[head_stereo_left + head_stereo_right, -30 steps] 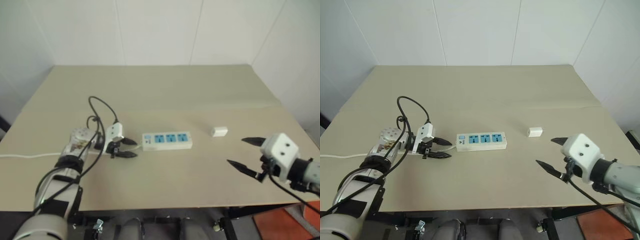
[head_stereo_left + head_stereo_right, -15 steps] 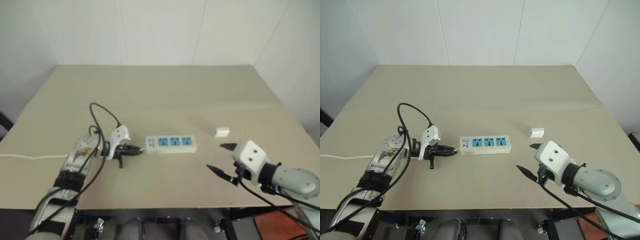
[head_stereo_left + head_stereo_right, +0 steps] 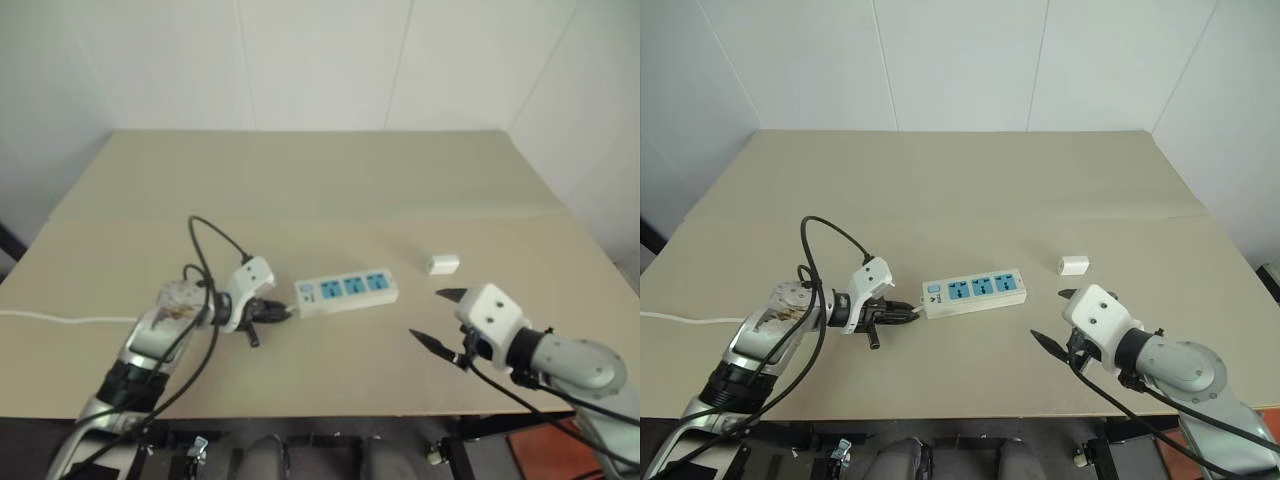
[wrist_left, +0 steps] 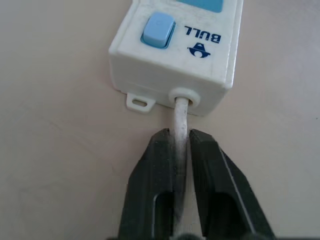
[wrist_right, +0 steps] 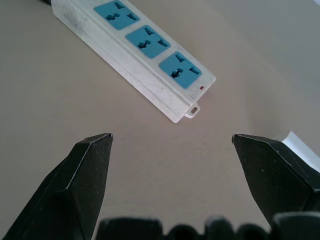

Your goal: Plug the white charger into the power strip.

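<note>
The power strip lies on the table and my left gripper holds it only by its thin cord, so I need to open the gripper and clasp the power strip casing's switch end (image 3: 934, 298) before plugging in the charger.
The power strip (image 3: 975, 291), a white bar with three blue sockets, lies slightly slanted at the table's middle. Its blue switch (image 4: 158, 29) is at the end nearest my left gripper. My left gripper (image 4: 178, 135) is shut on the strip's thin white cord (image 4: 180, 122) right where it leaves the casing. The white charger (image 3: 1073, 265) lies on the table to the right of the strip, apart from it. My right gripper (image 3: 1050, 316) hovers open and holds nothing, in front of the charger and to the right of the strip's free end (image 5: 187, 107).
The cord (image 3: 680, 320) trails away over the table's left edge. The beige table (image 3: 970, 190) stretches back to white walls. Its front edge runs just below both grippers.
My left gripper has closed on the cord and drawn in toward the strip's end. The strip has turned a little, its right end now farther back. My right gripper moved left and lower, staying open.
</note>
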Robot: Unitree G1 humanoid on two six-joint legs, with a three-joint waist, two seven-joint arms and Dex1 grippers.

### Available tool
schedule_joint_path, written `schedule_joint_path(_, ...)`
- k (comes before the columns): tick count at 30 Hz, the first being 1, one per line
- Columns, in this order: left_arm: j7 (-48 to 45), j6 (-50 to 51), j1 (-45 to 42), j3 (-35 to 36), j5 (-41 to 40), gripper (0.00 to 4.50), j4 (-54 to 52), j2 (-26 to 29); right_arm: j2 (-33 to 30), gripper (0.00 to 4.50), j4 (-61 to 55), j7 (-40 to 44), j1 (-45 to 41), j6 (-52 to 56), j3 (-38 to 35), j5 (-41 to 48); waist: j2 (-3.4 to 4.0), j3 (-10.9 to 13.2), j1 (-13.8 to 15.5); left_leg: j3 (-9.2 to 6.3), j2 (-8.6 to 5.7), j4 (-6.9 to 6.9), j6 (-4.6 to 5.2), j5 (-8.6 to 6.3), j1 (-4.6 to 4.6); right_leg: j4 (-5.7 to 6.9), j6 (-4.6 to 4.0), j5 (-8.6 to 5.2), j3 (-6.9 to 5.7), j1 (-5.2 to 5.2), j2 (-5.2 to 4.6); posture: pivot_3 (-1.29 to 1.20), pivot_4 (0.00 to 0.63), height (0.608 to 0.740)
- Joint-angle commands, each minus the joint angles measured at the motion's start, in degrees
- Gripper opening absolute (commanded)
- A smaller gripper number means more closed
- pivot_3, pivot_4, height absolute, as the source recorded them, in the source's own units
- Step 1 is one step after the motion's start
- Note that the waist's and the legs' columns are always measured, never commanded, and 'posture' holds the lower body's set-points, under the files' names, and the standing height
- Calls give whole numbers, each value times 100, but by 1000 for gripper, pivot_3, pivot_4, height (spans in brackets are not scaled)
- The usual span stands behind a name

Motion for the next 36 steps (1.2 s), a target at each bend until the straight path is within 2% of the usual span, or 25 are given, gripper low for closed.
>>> schedule_joint_path(1, -220, -293, 89, 92, -292, 1886, -301, 167, 10, 4500, -46, -77, 30, -41, -96, -95, 0, 0, -8, 0, 0, -1, 0, 0, 0, 0, 0, 0, 0, -1, 0, 0, 150, 740)
schedule_joint_path(5, -724, -807, 14, 486, -741, 3161, 115, 379, 3, 4500, -53, -64, 116, -64, -144, -147, 0, 0, -23, 1, 1, -1, 0, 0, 0, 1, -1, 0, 0, -2, 1, 0, 150, 740)
schedule_joint_path(9, -1154, -1519, -258, 881, -1159, 4470, 959, 283, 41, 4500, -14, -94, 144, -103, -181, -197, 0, 0, -35, 5, 2, -1, 0, 0, 2, 1, -2, -1, -1, -1, 1, 0, 150, 740)
schedule_joint_path(15, -1627, -3977, -732, 1173, -1260, 4470, 2820, -626, 106, 4500, 107, -150, 69, -189, -129, -320, 0, 0, 11, 14, -3, 0, 0, 0, -3, -9, -3, 0, -4, 2, -2, 0, 150, 740)
schedule_joint_path(19, -2416, -4368, -1090, 1170, -1450, 4470, 3893, -999, 102, 4500, 162, -216, 70, -257, -137, -447, -1, 0, 20, 14, -4, 0, 0, 0, -9, -11, -3, 1, -5, -2, -1, 0, 150, 740)
schedule_joint_path(28, -3101, -5294, -1897, 1198, -1174, 4470, 5952, -1303, 244, 4500, -76, -303, 78, -40, -379, -343, -2, 1, -31, 12, -5, 0, 1, 0, -9, -9, -2, 1, -4, -1, 1, 0, 150, 740)
schedule_joint_path(36, -2966, -6404, -2131, 1092, -577, 4470, 6921, -1534, 249, 4500, -148, -315, 160, 19, -494, -406, -2, 1, -25, 10, -5, 0, 1, 0, -10, -10, -1, 1, -5, -1, 0, 0, 150, 740)
